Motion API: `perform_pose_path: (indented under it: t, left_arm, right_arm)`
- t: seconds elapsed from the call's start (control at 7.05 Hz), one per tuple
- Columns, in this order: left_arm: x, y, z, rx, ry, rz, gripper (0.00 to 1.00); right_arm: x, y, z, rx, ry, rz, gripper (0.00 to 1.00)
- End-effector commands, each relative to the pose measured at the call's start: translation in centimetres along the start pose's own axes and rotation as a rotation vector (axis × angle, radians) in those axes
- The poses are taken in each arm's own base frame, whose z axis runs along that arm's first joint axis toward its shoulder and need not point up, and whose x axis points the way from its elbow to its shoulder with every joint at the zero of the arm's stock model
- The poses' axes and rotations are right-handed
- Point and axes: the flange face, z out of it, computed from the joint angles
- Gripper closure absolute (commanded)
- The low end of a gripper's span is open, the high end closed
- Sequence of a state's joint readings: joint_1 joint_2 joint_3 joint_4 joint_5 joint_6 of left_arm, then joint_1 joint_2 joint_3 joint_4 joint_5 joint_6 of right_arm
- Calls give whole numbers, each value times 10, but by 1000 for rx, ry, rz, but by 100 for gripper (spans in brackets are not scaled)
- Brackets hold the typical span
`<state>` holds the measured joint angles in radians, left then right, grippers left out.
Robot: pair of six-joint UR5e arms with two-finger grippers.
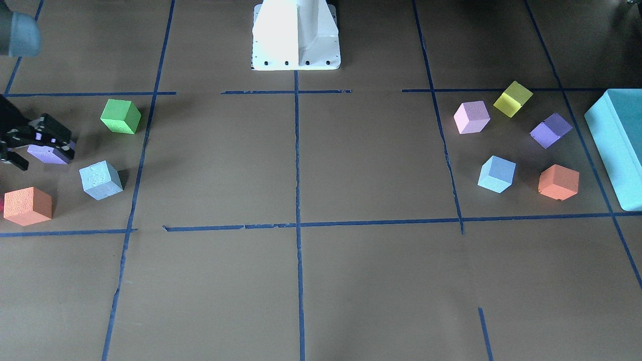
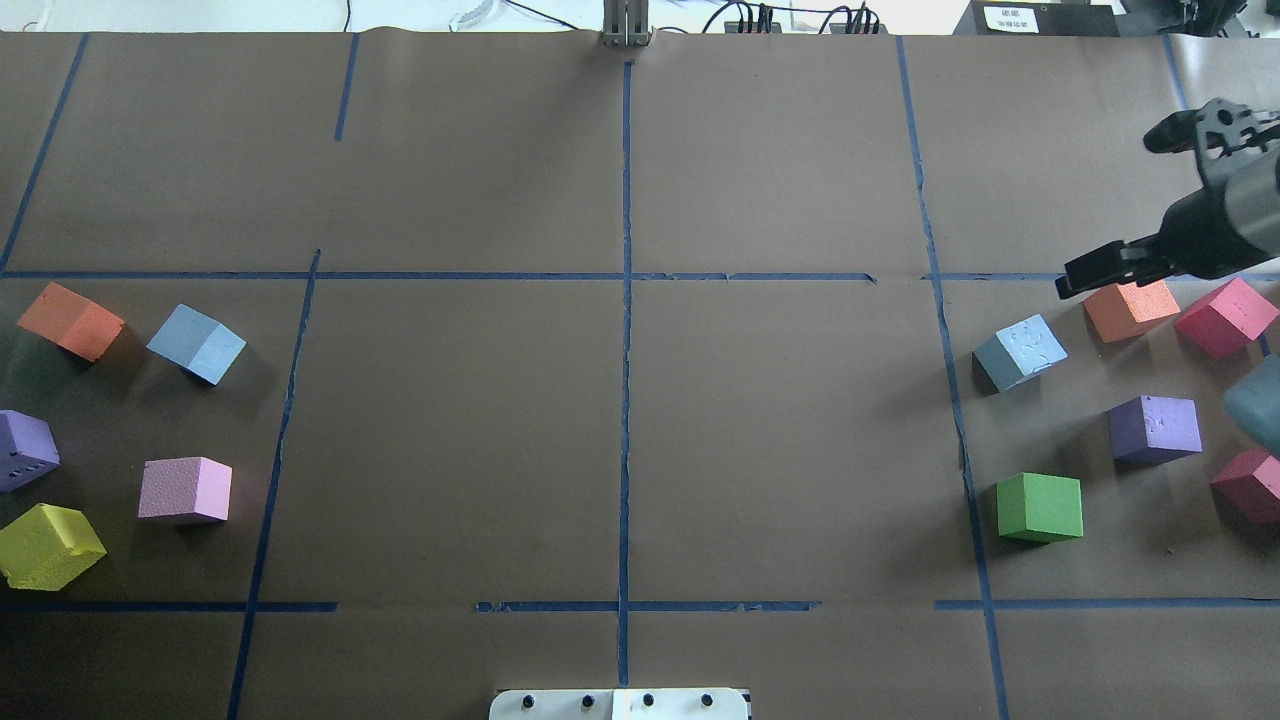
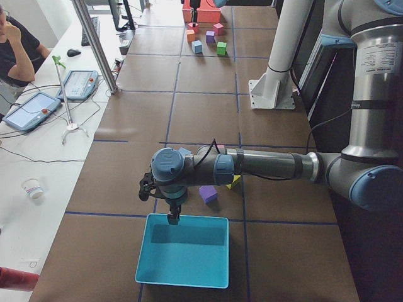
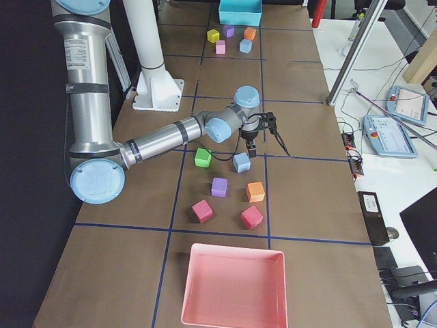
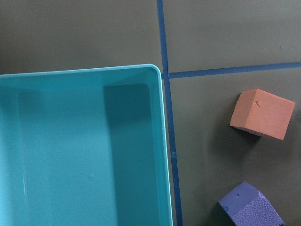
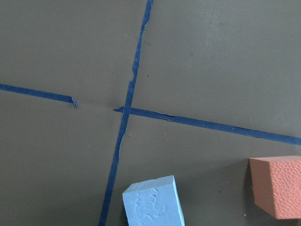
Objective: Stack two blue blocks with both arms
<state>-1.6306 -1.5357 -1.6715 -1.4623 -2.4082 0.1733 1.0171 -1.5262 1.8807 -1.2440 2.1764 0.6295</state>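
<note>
Next, I close my right gripper on the opposite sides of the light-blue block (image 1: 100, 177) (image 6: 153, 203) that sits between the green cube and the orange cube.
One light-blue block (image 2: 1020, 352) lies on the robot's right side; it also shows in the front view (image 1: 100, 180) and at the bottom of the right wrist view (image 6: 153, 202). The other blue block (image 2: 196, 343) lies on the left side (image 1: 496, 174). My right gripper (image 2: 1112, 212) is open and empty, raised above the table just beyond the first blue block, near an orange cube (image 2: 1130, 308). My left gripper (image 3: 170, 214) shows only in the exterior left view, hanging over the rim of the teal box (image 3: 182, 251); I cannot tell whether it is open or shut.
Green (image 2: 1040, 507), purple (image 2: 1155, 428) and two crimson cubes (image 2: 1225, 317) lie around the right block. Orange (image 2: 70, 320), purple (image 2: 25, 450), pink (image 2: 185, 490) and yellow (image 2: 50, 545) cubes lie near the left one. A pink tray (image 4: 232, 287) stands at the right end.
</note>
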Motion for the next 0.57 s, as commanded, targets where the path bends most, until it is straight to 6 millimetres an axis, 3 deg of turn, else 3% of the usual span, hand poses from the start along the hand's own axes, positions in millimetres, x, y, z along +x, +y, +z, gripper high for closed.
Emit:
perform_pose_path:
  t: [0.0, 0.43]
  left_arm:
    - [1, -1, -1, 1, -2, 1, 0]
    - [2, -1, -2, 2, 0, 2, 0]
  right_arm:
    - [-20, 11, 43, -22, 45, -103, 0]
    - [-12, 15, 85, -91, 77, -143, 0]
